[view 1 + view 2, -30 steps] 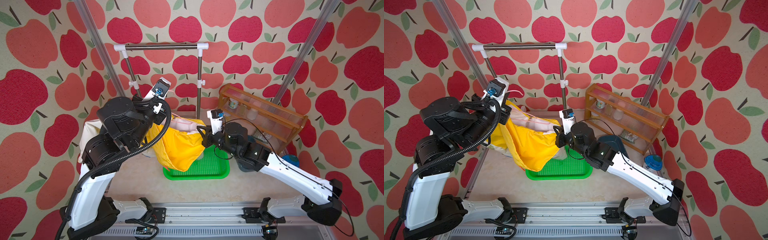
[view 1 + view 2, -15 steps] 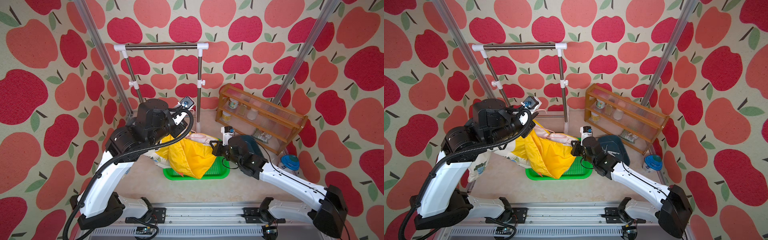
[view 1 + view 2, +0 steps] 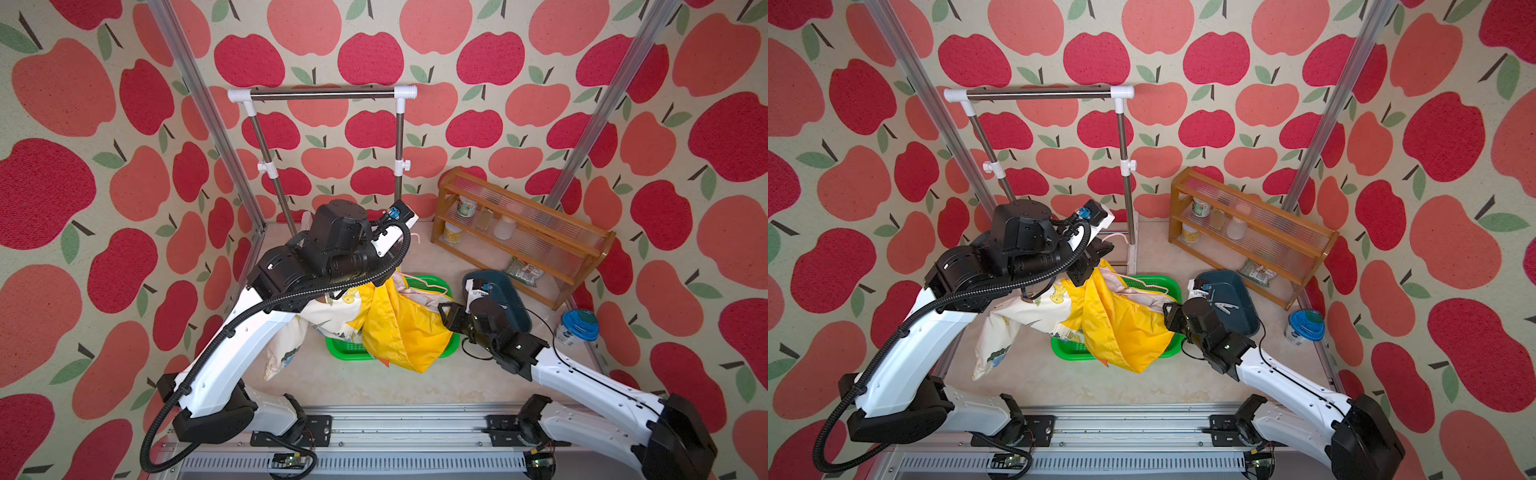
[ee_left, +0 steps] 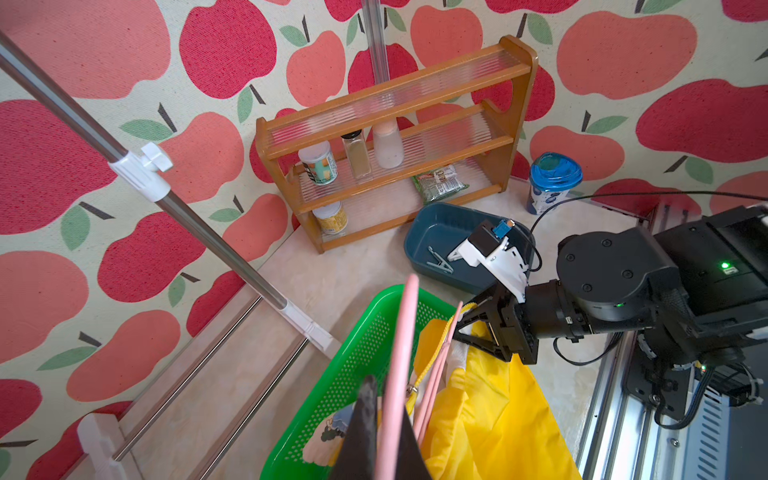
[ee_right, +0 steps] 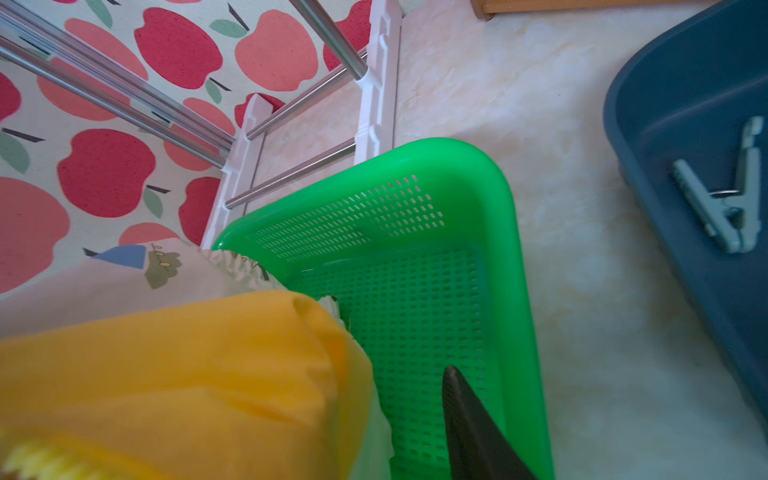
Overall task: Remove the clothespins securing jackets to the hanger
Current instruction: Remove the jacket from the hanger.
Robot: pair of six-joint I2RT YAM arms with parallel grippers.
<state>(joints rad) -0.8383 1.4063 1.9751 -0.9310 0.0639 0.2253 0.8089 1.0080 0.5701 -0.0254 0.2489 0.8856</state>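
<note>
The yellow jacket's edge is under my right gripper, so I need to open it and take the pink hanger's end (image 4: 456, 313) beside it, to draw the hanger out.
My left gripper (image 4: 390, 415) is shut on the hook of the pink hanger (image 4: 399, 353), holding it above the green basket (image 4: 353, 345). From the hanger droop the jackets: the yellow one (image 3: 399, 328) (image 3: 1121, 328) and the cream printed one (image 3: 332, 316) (image 3: 1025, 316), whose sleeve trails to the floor. At the hanger's far end, against the yellow fabric, my right gripper (image 4: 465, 328) (image 3: 1169, 313) stands open; only one of its fingers (image 5: 469, 428) shows in the right wrist view. One pale blue clothespin (image 5: 723, 199) (image 4: 440, 264) lies in the dark blue bin (image 5: 665, 104).
The steel clothes rail (image 3: 324, 93) stands at the back, its base bars just behind the green basket (image 3: 345, 351). A wooden shelf (image 3: 519, 232) with jars is at the back right. A blue-lidded tub (image 3: 577, 328) stands by the right wall.
Both arms have come down and forward, bringing the hanger and jackets low over the green basket. My right gripper, already open a second ago, still stands open.
</note>
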